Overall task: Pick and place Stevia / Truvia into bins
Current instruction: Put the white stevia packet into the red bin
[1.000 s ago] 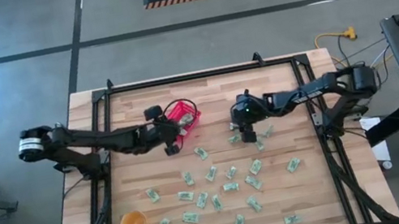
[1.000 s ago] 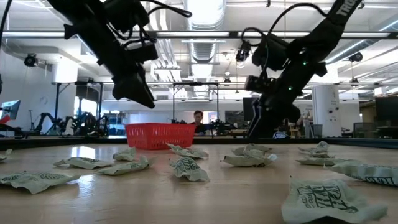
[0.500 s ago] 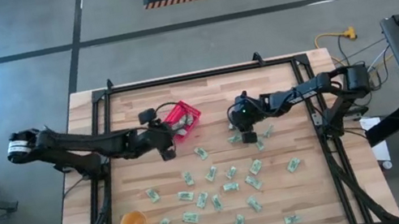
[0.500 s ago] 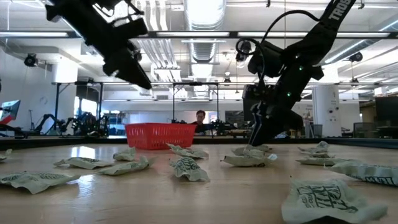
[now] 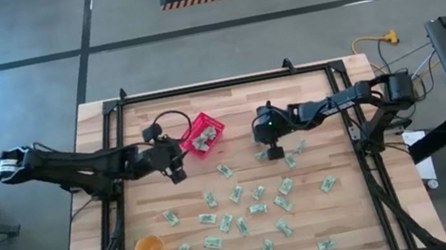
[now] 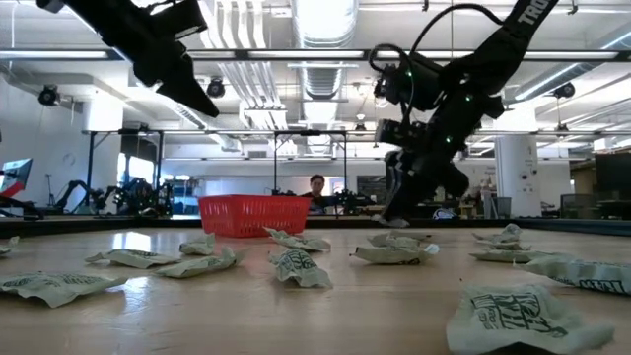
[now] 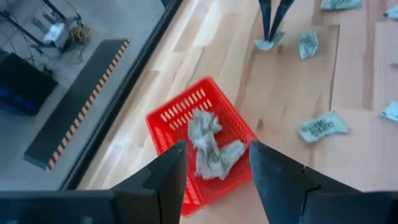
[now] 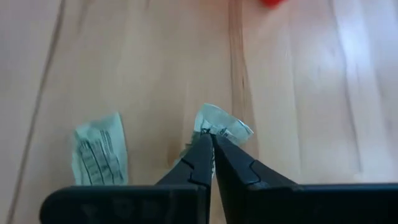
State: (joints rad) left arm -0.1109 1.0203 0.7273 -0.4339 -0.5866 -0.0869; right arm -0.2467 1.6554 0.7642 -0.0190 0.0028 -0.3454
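My right gripper has the crumpled packet. Next, I let go of it on top of the packets in the red basket (image 5: 208,134).
The red basket (image 5: 214,126) stands on the wooden table, left of centre near the far edge, with a few Stevia / Truvia packets (image 7: 208,146) lying in it. Many more packets (image 5: 247,208) lie scattered flat over the table's middle and near half. My left gripper (image 5: 178,173) hangs open and empty in the air just left of the basket, on its near side. In the left wrist view my left gripper (image 7: 216,148) points at the basket. My right gripper (image 5: 270,152) is low over the table right of the basket, shut on one packet (image 8: 224,124). My right gripper pinches one crumpled packet by an edge (image 8: 210,129) between its two fingertips. The fingers slant down from the table's right side. The packet (image 7: 268,44) sticks out beyond the tips at the table top; whether it is clear of the wood, I cannot tell.
An orange cup (image 5: 149,249) stands near the table's front left corner. Two loose packets (image 8: 99,152) lie close beside the right gripper. A black frame (image 5: 110,163) runs along the table's left, right and far sides. A person (image 6: 315,187) sits in the room far behind the table.
My left gripper has drawn back from over the basket toward the table's left edge and risen, staying open. My right gripper has shut on a packet on the table and shifted slightly toward the basket.
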